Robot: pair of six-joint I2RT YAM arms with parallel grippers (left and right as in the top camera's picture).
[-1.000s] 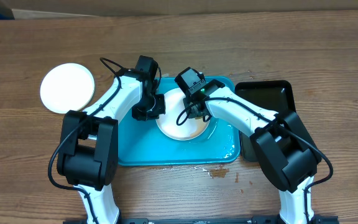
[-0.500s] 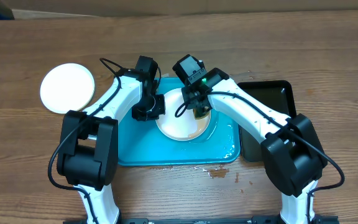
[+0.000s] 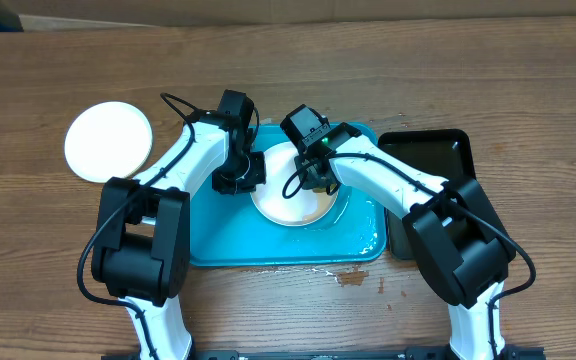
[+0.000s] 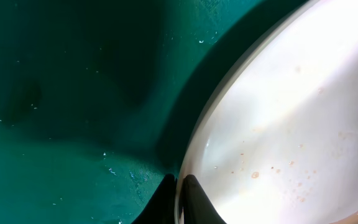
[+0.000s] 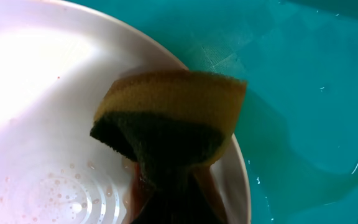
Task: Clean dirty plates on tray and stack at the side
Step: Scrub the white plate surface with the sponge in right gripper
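The robot's right gripper needs to release the yellow sponge in the far half of the black tray (image 3: 444, 175), close to its outer rim.
A white dirty plate (image 3: 290, 200) with small brown specks lies on the turquoise tray (image 3: 218, 240). My left gripper (image 3: 251, 172) is shut on the plate's left rim; in the left wrist view its dark fingertips (image 4: 194, 198) pinch the rim of the plate (image 4: 278, 124) above the tray (image 4: 73, 93). My right gripper (image 3: 317, 176) is shut on a yellow and dark green sponge (image 5: 173, 118), which rests on the plate (image 5: 48, 93) near its right edge, next to the tray floor (image 5: 309, 93). Another white plate (image 3: 108, 142) sits on the table at the left.
A narrow black tray (image 3: 430, 165) stands just right of the turquoise tray. Brown smears (image 3: 353, 276) mark the wooden table in front of the tray. Water droplets glisten on the tray floor.
The right arm swung slightly up and right, then returned over the plate. Its jaws stayed shut on the sponge. The left gripper has kept still on the rim.
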